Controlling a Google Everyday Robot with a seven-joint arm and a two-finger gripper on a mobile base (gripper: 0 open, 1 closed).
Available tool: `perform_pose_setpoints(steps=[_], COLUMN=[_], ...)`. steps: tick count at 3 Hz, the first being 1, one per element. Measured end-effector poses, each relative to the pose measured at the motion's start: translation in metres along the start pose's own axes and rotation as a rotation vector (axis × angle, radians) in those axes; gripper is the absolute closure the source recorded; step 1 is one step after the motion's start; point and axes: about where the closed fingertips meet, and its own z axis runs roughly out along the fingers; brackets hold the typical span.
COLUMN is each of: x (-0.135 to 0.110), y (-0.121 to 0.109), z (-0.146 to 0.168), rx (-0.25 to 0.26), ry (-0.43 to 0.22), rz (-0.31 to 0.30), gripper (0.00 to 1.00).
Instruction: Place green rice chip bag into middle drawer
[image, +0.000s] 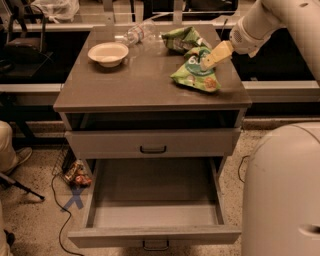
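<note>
Next, my gripper grabs the far part (197, 63) of the green rice chip bag, in front of the smaller green bag.
The green rice chip bag (194, 74) lies flat on the right side of the cabinet top, its white letters on a teal patch facing up. My gripper (213, 57) reaches in from the upper right and sits over the bag's upper right part, at or just above its surface. The middle drawer (155, 212) is pulled wide open below, with its plain grey floor bare. A closed drawer front (152, 142) with a dark handle sits above it.
A smaller green bag (181, 38) lies behind the rice chip bag. A clear plastic bottle (135, 34) and a white bowl (107, 53) sit at the back left. My white arm (280, 190) fills the lower right. A snack packet (76, 175) and cables lie on the floor at left.
</note>
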Motion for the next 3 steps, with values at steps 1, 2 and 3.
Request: perform_pose_setpoints(steps=[1, 2, 3], x=[-0.016, -0.025, -0.033], y=[0.014, 0.030, 0.043], z=[0.021, 0.041, 0.052], rx=[0.001, -0.004, -0.006], ry=[0.038, 0.086, 0.116], rz=[-0.005, -0.018, -0.027], gripper=[0.00, 0.00, 0.00])
